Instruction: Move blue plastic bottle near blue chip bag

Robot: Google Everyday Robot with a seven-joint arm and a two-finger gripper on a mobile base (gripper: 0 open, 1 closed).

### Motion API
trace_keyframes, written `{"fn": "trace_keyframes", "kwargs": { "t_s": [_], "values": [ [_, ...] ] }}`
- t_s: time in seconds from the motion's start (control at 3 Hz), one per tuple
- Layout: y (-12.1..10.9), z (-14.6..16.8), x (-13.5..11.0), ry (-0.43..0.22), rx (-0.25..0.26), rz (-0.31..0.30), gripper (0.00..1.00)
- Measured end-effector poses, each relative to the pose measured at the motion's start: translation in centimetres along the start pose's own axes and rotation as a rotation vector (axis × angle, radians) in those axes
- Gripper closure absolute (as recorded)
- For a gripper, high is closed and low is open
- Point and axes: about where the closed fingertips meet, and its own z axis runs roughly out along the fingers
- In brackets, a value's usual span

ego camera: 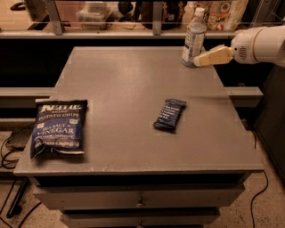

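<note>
The blue plastic bottle is next, and my gripper needs to close around the middle of the blue plastic bottle [193, 42], between its white cap and its bottom.
The blue plastic bottle [193, 38], clear with a white cap and a white-and-blue label, stands upright at the far right corner of the grey table [129, 84]. The blue chip bag [58, 128], a dark blue Kettle bag with white lettering, lies flat near the table's front left edge. My gripper [199, 61] reaches in from the right on a white arm; its tan tip sits right next to the bottle's lower right side. Whether it touches the bottle does not show.
A small dark blue snack bar wrapper [170, 115] lies right of the table's middle. A counter with a rail and several containers [133, 13] runs behind the table. Cables [11, 156] lie on the floor at the left. Drawers [140, 202] sit under the tabletop.
</note>
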Motion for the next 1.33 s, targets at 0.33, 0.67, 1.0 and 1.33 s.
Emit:
{"fn": "trace_keyframes", "kwargs": {
  "t_s": [0.33, 0.67, 1.0, 1.33],
  "values": [
    [-1.4, 3.1, 0.7, -0.015, -0.012, 0.043, 0.0],
    [-2.2, 5.8, 0.6, -0.023, -0.037, 0.051, 0.0],
    [-2.9, 7.7, 0.0, -0.035, -0.058, 0.048, 0.0],
    [-3.4, 9.5, -0.6, -0.058, -0.08, 0.054, 0.0]
  ]
}}
